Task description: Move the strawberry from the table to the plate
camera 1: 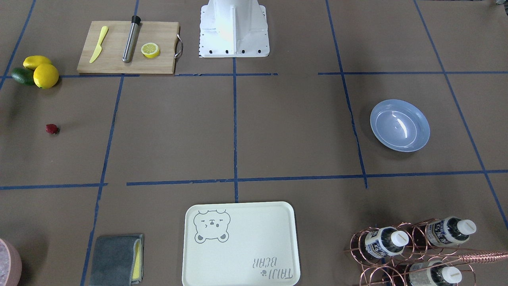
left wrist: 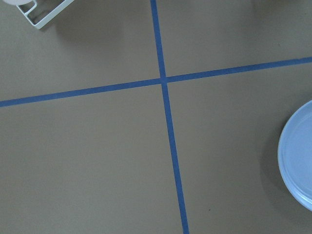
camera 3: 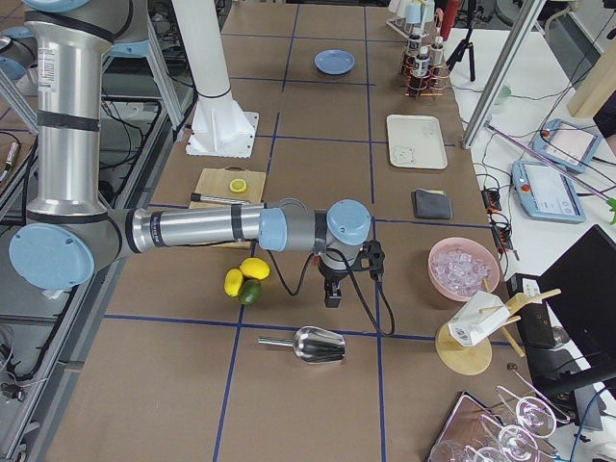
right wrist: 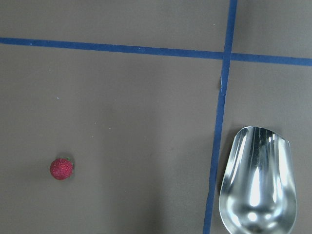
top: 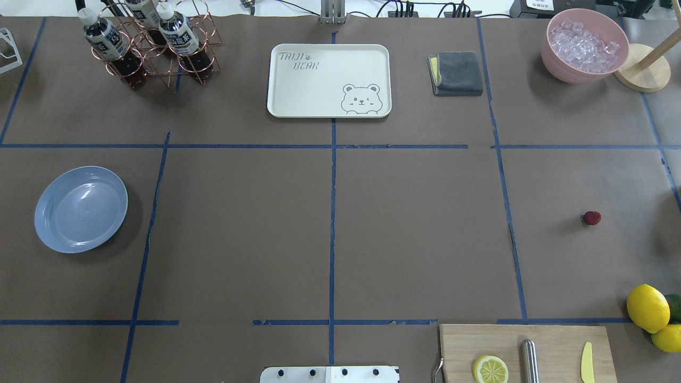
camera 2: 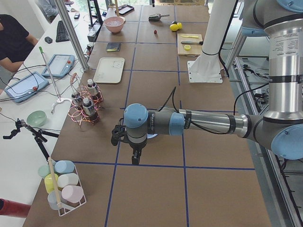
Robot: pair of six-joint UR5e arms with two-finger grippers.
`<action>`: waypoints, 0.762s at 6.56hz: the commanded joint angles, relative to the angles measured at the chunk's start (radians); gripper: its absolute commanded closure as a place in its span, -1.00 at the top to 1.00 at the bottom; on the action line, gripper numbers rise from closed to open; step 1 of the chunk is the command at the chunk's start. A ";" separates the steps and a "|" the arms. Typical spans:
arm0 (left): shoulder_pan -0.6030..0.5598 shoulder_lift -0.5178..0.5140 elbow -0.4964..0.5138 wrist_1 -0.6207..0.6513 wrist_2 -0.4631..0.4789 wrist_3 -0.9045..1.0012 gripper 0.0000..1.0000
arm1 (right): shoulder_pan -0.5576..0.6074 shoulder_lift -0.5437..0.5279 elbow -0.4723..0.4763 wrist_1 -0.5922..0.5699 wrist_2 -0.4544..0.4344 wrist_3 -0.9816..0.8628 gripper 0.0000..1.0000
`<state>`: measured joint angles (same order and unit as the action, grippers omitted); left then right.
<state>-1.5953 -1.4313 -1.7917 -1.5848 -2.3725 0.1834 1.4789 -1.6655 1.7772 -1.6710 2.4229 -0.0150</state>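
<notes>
I need to close my left gripper on the light-blue plate's rim (camera 1: 428,133) (left wrist: 280,158) at the side farthest from the strawberry, because the plate should move closer to the strawberry.
The strawberry (camera 1: 52,128) (top: 591,217) (right wrist: 61,168), small and dark red, lies alone on the brown table (top: 415,229), on the robot's right side. An empty light-blue plate (camera 1: 400,125) (top: 81,208) (left wrist: 298,156) rests far across on the robot's left side. My right gripper (camera 3: 332,295) hangs above the table beyond the strawberry, near the lemons. Beside the plate's outer edge, my left gripper (camera 2: 136,160) hovers above the table. Both grippers show only in the side views, so I cannot tell whether they are open or shut.
Two lemons (top: 647,308) and an avocado (camera 1: 22,76) sit near the strawberry. A cutting board (camera 1: 127,47) carries a lemon half, a knife and a steel rod. A metal scoop (right wrist: 257,184), a bear tray (top: 329,80), a bottle rack (top: 149,42), a folded cloth (top: 456,73) and an ice bowl (top: 584,45) are also on the table.
</notes>
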 commanded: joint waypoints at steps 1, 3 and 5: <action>0.001 0.006 0.011 -0.015 -0.069 0.004 1.00 | 0.000 -0.003 -0.016 0.056 0.002 0.000 1.00; 0.070 0.008 0.021 -0.108 -0.090 -0.014 1.00 | 0.000 -0.014 -0.012 0.085 0.002 0.001 1.00; 0.240 -0.027 0.264 -0.519 -0.083 -0.173 1.00 | 0.000 -0.011 -0.012 0.093 0.002 0.000 1.00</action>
<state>-1.4237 -1.4472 -1.6462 -1.8972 -2.4564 0.0889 1.4789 -1.6779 1.7660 -1.5831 2.4252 -0.0143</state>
